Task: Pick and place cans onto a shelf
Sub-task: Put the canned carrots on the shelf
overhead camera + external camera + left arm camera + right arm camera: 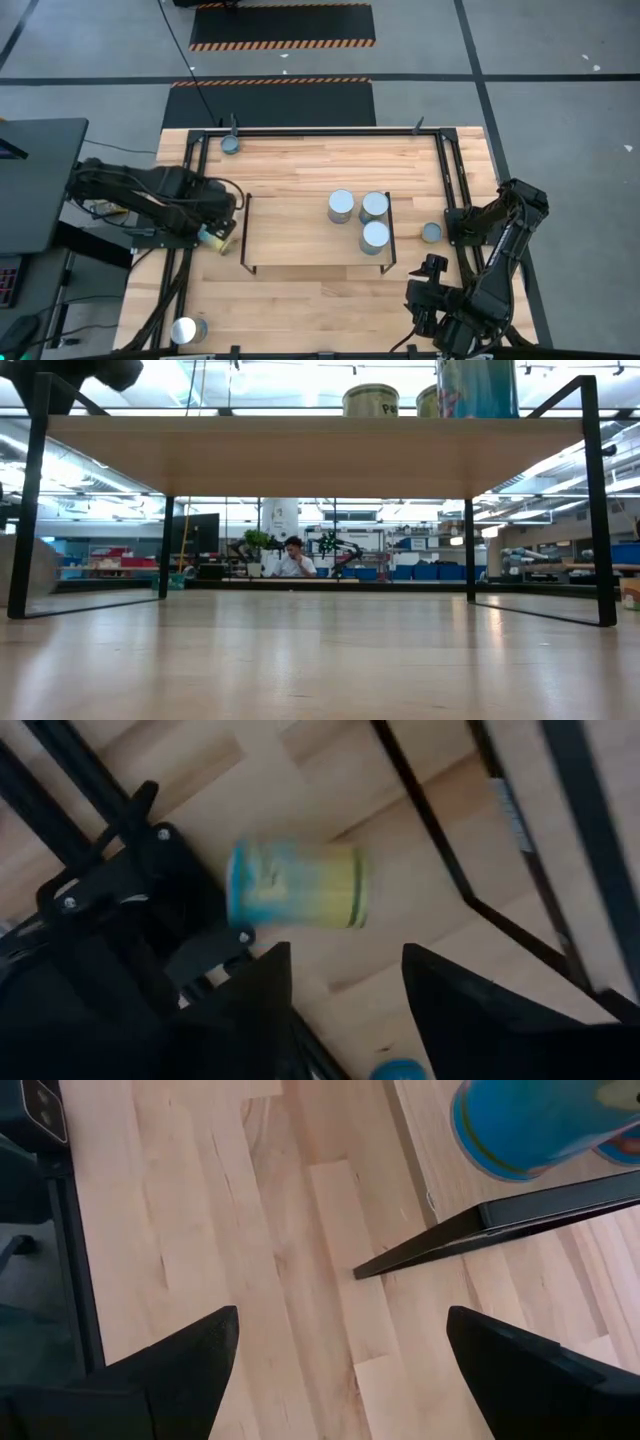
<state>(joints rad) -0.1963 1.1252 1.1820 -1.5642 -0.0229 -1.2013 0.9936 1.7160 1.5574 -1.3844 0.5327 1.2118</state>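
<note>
The yellow and blue can lies lengthwise across the open fingers of my left gripper. I will back away and swing around to grab it by its round side [305, 912].
The shelf [300, 245] stands mid-table with three cans [341, 206] [374, 206] [374, 237] upright on its board; all three show in the low view [370, 400]. A can with a yellow and blue label [214, 240] lies on its side on the table just left of the shelf, and it also shows in the left wrist view [297, 885]. My left gripper [224, 222] [345, 975] is open above this can and does not touch it. My right gripper [425, 275] [340, 1330] is open and empty over bare table near the shelf's near right corner.
Loose cans stand upright at the far left corner [231, 143], the near left corner [187, 330] and right of the shelf [431, 232]. A black rail frame [330, 130] edges the table. The shelf's wire end frame [480, 1225] lies ahead of my right gripper.
</note>
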